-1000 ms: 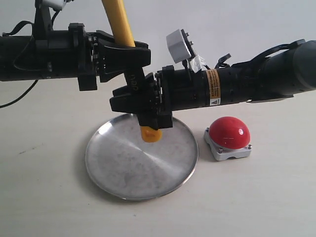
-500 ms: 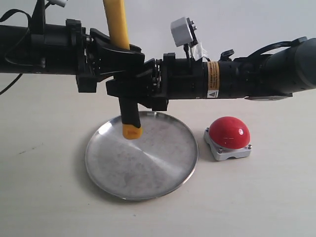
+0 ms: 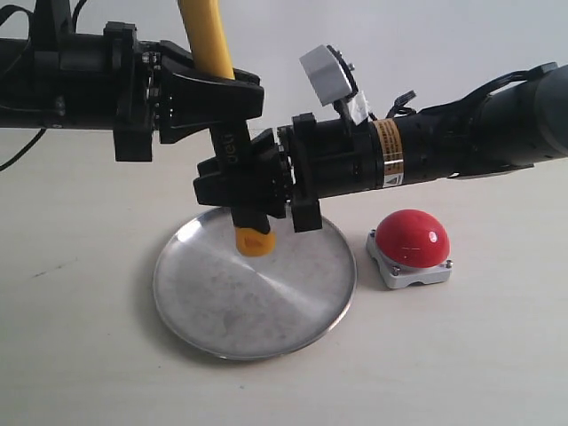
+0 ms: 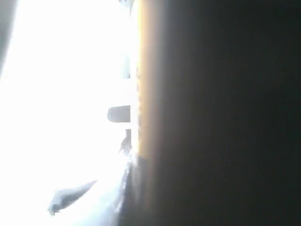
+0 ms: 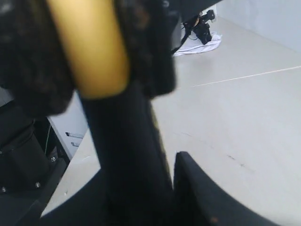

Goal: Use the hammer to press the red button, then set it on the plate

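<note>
I will keep the hammer still with my right gripper while my left gripper, now holding it up at its yellow neck, takes the black handle (image 3: pixel 230 147).
The hammer (image 3: pixel 207 40) hangs upright over the plate (image 3: pixel 222 330), head out of frame above and yellow end (image 3: pixel 253 241) just above the plate's far part. My left gripper (image 3: pixel 217 96) is shut on it where the yellow neck meets the black handle. Just below, my right gripper (image 3: pixel 241 182) is shut on the black handle. The right wrist view shows the yellow neck (image 5: pixel 89 47) and black handle (image 5: pixel 127 155) filling the space between the fingers (image 5: pixel 211 197). The left wrist view is a dark blur with a yellow edge (image 4: pixel 141 94). The red button (image 3: pixel 411 238) sits right of the plate, untouched.
Both arms reach in level above the pale table (image 3: pixel 80 337), the left from the left side, the right from the right side, passing over the button. A small white camera block (image 3: pixel 324 78) sticks up from the right wrist.
My right gripper rose along the handle half a second ago and has dropped back lower. The hammer's yellow end swung left, then part way back right. The left arm drifted left.
</note>
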